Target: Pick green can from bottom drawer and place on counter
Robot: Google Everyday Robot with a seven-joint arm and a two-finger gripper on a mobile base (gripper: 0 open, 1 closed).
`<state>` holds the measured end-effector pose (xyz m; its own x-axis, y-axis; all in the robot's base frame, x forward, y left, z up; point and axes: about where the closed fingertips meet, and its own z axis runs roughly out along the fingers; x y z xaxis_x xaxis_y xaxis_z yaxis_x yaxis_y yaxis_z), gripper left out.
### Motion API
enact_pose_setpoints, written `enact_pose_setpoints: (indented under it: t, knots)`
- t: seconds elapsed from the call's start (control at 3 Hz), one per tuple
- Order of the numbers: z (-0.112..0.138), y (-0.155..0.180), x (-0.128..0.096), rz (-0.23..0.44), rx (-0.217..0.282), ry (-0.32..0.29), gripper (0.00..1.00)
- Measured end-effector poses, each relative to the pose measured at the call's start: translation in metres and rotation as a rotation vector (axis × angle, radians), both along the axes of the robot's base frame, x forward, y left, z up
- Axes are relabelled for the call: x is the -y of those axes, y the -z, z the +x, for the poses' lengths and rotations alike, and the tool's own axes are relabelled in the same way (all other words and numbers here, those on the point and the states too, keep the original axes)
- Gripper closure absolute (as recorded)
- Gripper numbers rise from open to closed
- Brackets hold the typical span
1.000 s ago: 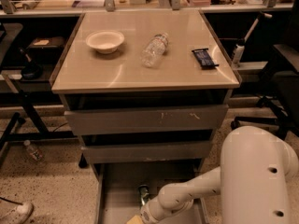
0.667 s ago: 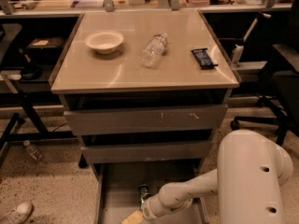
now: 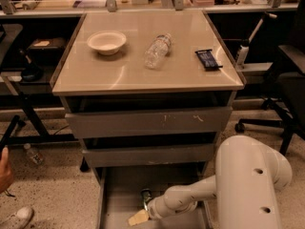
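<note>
I should next reach for the black can in the open bottom drawer and close my gripper on the can's side (image 3: pixel 147 200), just below its silver top.
The green can (image 3: pixel 146 196) stands upright on the floor of the open bottom drawer (image 3: pixel 119 194), near its middle; only its silver top and a bit of the green side show. My gripper (image 3: pixel 139 217) is low inside the drawer, just in front of and below the can, at the end of my white arm (image 3: pixel 190 198), which reaches in from the right. The counter (image 3: pixel 128 75) is the beige top of the cabinet above.
On the counter lie a white bowl (image 3: pixel 106 42), a clear plastic water bottle (image 3: pixel 156 50) on its side and a dark snack bar (image 3: pixel 208 59). Two upper drawers (image 3: pixel 147 122) are slightly open. A person's hand (image 3: pixel 4 168) and shoe (image 3: pixel 17 218) are at left; an office chair (image 3: pixel 286 85) is at right.
My gripper has shifted slightly in the drawer beside the can. The can has not moved.
</note>
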<state>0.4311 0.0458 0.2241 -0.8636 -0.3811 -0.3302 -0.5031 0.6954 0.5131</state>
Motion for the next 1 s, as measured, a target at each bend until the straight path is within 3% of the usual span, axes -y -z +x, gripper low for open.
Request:
enact_pose_setpoints:
  t: [0.33, 1.0]
  knots:
    - [0.005, 0.015, 0.009, -0.024, 0.01, 0.025, 0.0]
    - [0.043, 0.028, 0.019, -0.036, 0.044, 0.062, 0.0]
